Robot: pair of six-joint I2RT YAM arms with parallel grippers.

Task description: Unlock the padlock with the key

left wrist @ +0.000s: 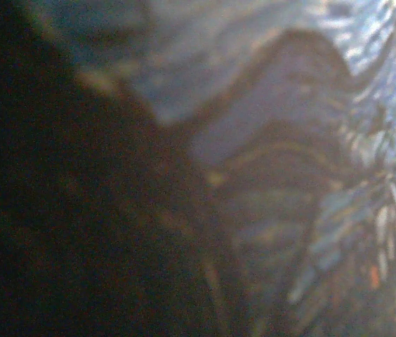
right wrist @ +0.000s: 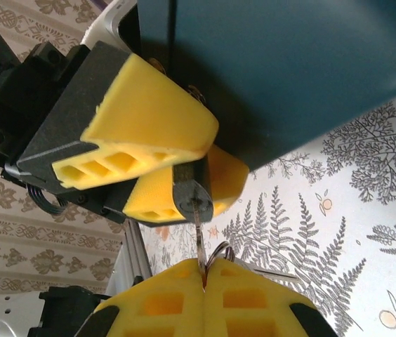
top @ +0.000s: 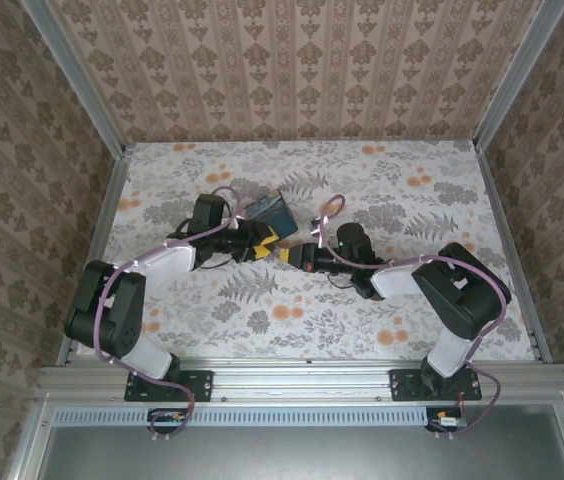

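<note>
My right gripper is rolled far over with the key in the padlock's keyhole, so it should open, roll back and regrasp the key's head [right wrist: 218,254] to turn further.
In the right wrist view the padlock [right wrist: 192,198], a small dark body, is clamped between the yellow fingers [right wrist: 142,123] of my left gripper [right wrist: 184,175]. A thin silver key [right wrist: 199,235] stands in its keyhole. My right gripper [right wrist: 203,284] is shut on the key's head, with the key ring [right wrist: 220,251] poking out beside it. From above, the left gripper [top: 278,249] and right gripper [top: 303,257] meet tip to tip at mid-table. Here the padlock is too small to make out between them.
A blue-and-yellow swirl-painted tin [top: 270,212] lies just behind the left gripper, touching or nearly touching it. Its dark side [right wrist: 289,70] looms over the padlock, and its blurred surface [left wrist: 366,175] is right against the left wrist camera. The fern-patterned table [top: 412,200] is walled at the back and sides.
</note>
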